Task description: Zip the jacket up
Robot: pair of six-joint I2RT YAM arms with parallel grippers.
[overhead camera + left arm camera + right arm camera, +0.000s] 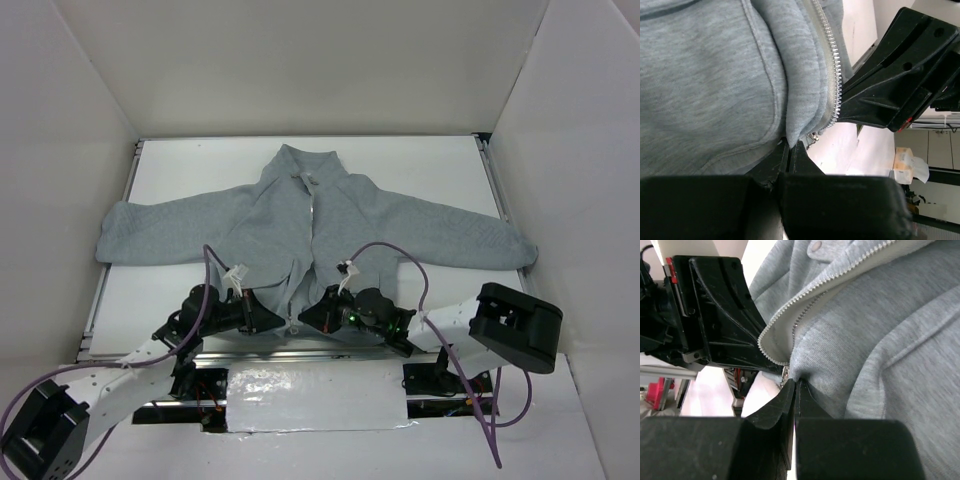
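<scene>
My right gripper is pinching the jacket's hem beside the metal pull. I need to open it and take the metal pull itself (785, 375) before zipping up.
The light-grey fleece jacket (300, 220) lies flat on the white table, collar far, sleeves spread, front open along its pale zipper (312, 225). My left gripper (275, 318) is shut on the bottom hem of the jacket's left front panel (790, 135), just beside the zipper teeth (834, 75). My right gripper (305, 318) is shut on the bottom hem of the right panel (805, 375), next to the metal pull (785, 374) and teeth (790, 315). Both grippers meet at the jacket's bottom centre, facing each other.
The table's near edge with a metal rail (300, 350) lies under the grippers. White walls enclose the table on the left, right and back. A foil-covered plate (315, 395) sits between the arm bases. Purple cables (385, 250) loop over the jacket hem.
</scene>
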